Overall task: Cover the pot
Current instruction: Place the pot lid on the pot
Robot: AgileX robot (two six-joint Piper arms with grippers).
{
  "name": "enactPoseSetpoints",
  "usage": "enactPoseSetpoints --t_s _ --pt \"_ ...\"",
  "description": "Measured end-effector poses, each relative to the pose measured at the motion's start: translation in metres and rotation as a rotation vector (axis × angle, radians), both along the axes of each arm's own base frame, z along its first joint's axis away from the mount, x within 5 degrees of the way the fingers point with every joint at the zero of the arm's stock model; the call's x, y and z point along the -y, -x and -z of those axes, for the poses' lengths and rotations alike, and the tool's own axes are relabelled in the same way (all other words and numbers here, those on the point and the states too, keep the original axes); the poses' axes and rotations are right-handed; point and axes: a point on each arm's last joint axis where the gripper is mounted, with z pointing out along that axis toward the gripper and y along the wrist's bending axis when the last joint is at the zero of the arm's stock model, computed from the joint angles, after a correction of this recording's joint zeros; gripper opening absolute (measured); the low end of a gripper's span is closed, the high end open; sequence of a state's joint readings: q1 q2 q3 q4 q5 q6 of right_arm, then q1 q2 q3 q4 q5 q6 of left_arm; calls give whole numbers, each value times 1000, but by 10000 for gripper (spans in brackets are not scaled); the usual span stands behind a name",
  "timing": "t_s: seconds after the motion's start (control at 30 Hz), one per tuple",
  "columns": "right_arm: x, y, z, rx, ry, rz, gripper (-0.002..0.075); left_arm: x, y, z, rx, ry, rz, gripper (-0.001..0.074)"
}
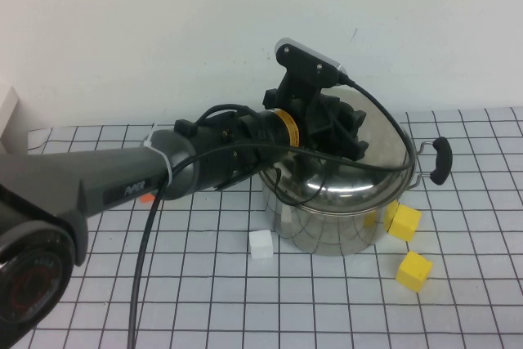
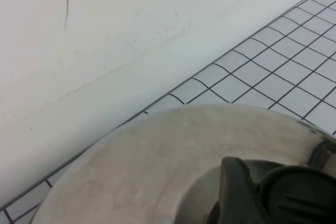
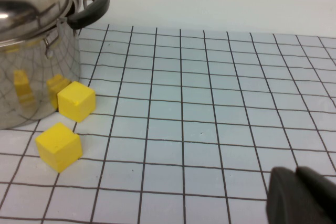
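Observation:
Next, I release the domed steel lid from my left gripper flat on the steel pot's rim (image 1: 336, 157), behind the white cube.
The steel pot (image 1: 327, 222) stands at the middle of the gridded table, with a black side handle (image 1: 441, 159) on its right. The domed steel lid (image 1: 384, 146) lies over the pot's mouth and looks slightly tilted. My left gripper (image 1: 343, 132) reaches over the pot and is shut on the lid's black knob (image 2: 299, 195); one finger (image 2: 236, 192) presses beside the knob above the lid's dome (image 2: 157, 171). The right wrist view shows the pot (image 3: 26, 77) with the lid (image 3: 26, 3) on its rim. My right gripper (image 3: 296, 195) is shut and empty, low over the table to the pot's right, outside the high view.
Two yellow cubes (image 1: 404, 221) (image 1: 413, 270) lie right in front of the pot, also in the right wrist view (image 3: 76, 100) (image 3: 59, 146). A white cube (image 1: 260, 244) lies at the pot's front left. The white wall runs close behind the pot.

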State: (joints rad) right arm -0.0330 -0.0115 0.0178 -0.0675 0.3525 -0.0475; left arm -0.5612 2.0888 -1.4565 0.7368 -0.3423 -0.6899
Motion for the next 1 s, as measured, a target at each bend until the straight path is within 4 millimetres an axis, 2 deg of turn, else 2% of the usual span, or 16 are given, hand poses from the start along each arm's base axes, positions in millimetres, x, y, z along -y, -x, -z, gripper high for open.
enactPoseSetpoints --t_s 0.43,0.87,1.0 --pt "0 0 0 0 0 0 9 3 -5 -8 22 23 -1 321" --pt "0 0 0 0 0 0 9 7 -11 16 -12 21 -1 321" --pt "0 0 0 0 0 0 9 7 -11 16 -13 22 -2 321"
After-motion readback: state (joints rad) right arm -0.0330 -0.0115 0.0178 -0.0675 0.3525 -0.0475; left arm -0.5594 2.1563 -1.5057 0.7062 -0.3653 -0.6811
